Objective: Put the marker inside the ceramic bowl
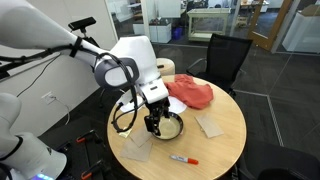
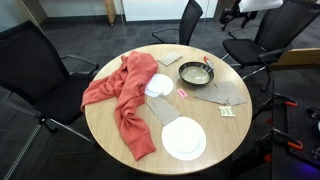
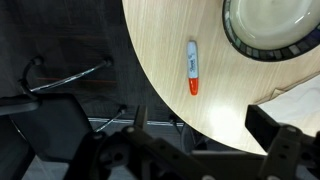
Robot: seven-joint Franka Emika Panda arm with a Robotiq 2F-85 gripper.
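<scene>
Next, I move my gripper to the marker's red end (image 1: 193,161) (image 3: 194,87), the one closer to the table's edge, and close it there.
The marker (image 3: 192,68), white with a red end, lies flat on the round wooden table near its edge; it also shows in both exterior views (image 1: 183,159) (image 2: 183,93). The ceramic bowl (image 3: 262,42), dark-rimmed with a pale cream inside, stands empty a short way from the marker and shows in both exterior views (image 1: 172,128) (image 2: 196,72). My gripper (image 3: 200,125) hangs above the table with its fingers spread wide and nothing between them. In an exterior view the gripper (image 1: 155,122) is in front of the bowl, well apart from the marker.
A red cloth (image 2: 125,100) (image 1: 190,93) is draped over part of the table. A flat white plate (image 2: 184,138) and paper napkins (image 2: 225,95) (image 1: 210,125) lie on it. Black office chairs (image 2: 40,65) (image 1: 225,55) stand around the table.
</scene>
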